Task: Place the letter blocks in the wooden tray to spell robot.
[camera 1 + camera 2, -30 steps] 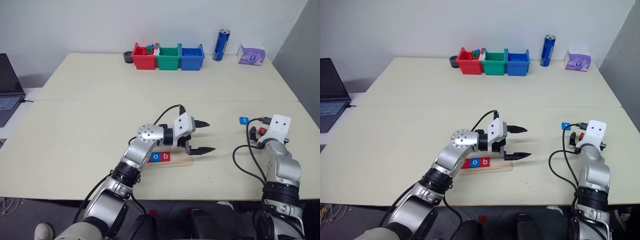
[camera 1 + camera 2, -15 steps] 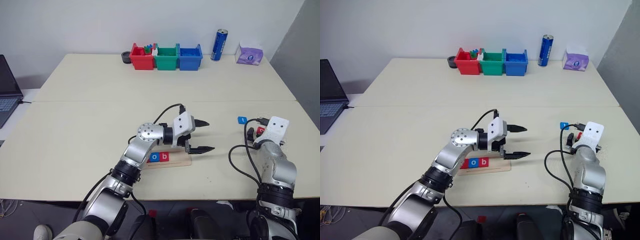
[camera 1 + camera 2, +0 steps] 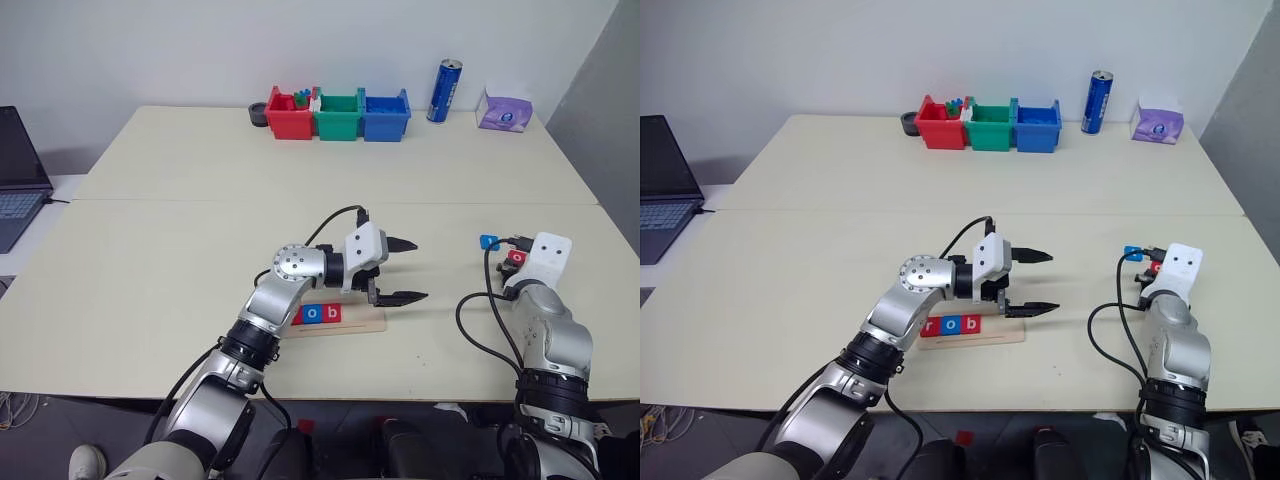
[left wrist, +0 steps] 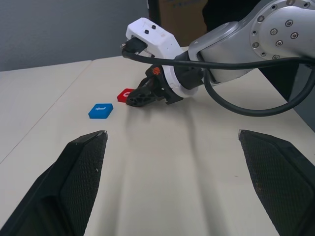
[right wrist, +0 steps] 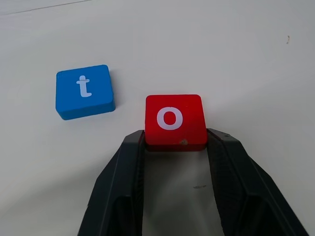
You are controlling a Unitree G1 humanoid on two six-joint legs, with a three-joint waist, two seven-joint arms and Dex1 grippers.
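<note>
The red o's side that must meet the red b is covered by my right gripper, so I should set the o down near the tray and take its other sides (image 5: 173,96).
The wooden tray (image 3: 365,322) lies near the table's front edge, holding a red r, a blue o (image 3: 312,314) and a red b (image 3: 331,313) at its left end. My left gripper (image 3: 420,271) hovers open over the tray's bare right end, pointing right, with nothing between its fingers. At the right, my right gripper (image 5: 176,140) has its fingers pressed against both sides of a red o block (image 5: 174,120) that rests on the table. A blue t block (image 5: 84,92) lies flat just beside it, apart from the fingers.
Red (image 3: 288,115), green (image 3: 337,115) and blue (image 3: 384,114) plastic bins stand in a row at the table's far edge. A blue can (image 3: 444,90) and a purple tissue pack (image 3: 504,108) stand to their right. A laptop (image 3: 15,175) sits at the far left.
My right gripper's fingers have closed in onto the red o block and the hand has edged slightly left. The left arm has held still, and the camera view shifted a little.
</note>
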